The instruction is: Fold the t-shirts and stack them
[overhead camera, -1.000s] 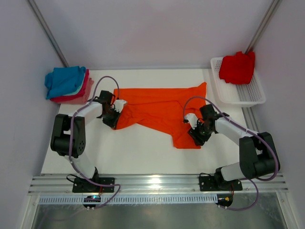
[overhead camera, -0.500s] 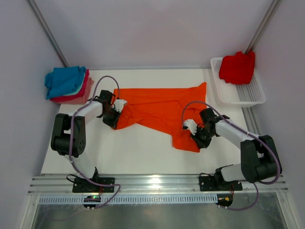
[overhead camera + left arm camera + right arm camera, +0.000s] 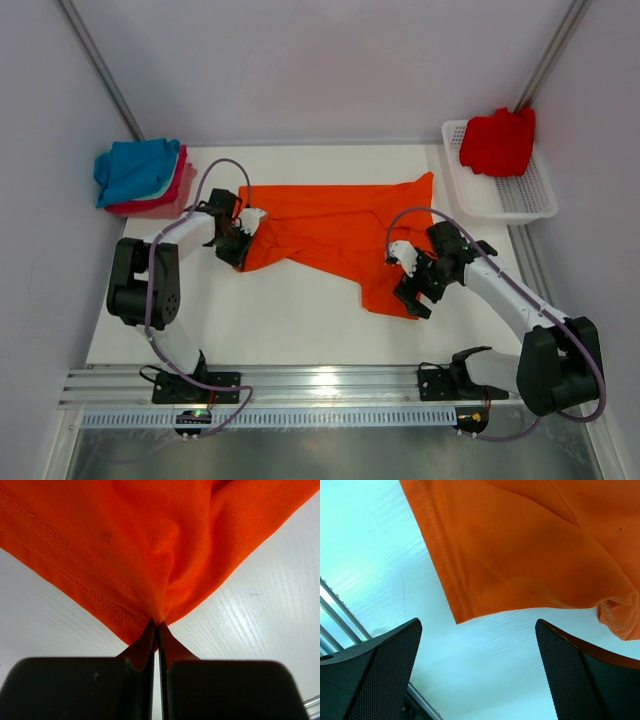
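Note:
My right gripper's open fingers are short of the sleeve's hem corner, so I should reach down and pinch that corner (image 3: pixel 460 616) before I fold the orange t-shirt.
A bright orange t-shirt (image 3: pixel 335 232) lies spread across the middle of the table. My left gripper (image 3: pixel 243 242) is at its left edge, jaws shut on a pinch of the orange cloth (image 3: pixel 158 622) near a stitched hem. My right gripper (image 3: pixel 412 298) hovers open just over the shirt's lower right corner (image 3: pixel 461 616), with nothing between its mesh-padded fingers (image 3: pixel 385 667). Only bare table shows in the gap. Folded t-shirts (image 3: pixel 140 176) are stacked at the back left, blue on top and pink and red beneath. A red t-shirt (image 3: pixel 497 142) lies bundled in the basket.
A white mesh basket (image 3: pixel 510 198) stands at the back right corner. Grey walls close in the table on three sides. A metal rail (image 3: pixel 320 382) runs along the near edge, and its corner shows in the right wrist view.
My right gripper was at the shirt's lower right corner, then opened wide and rose slightly. The left gripper has stayed shut on the cloth.

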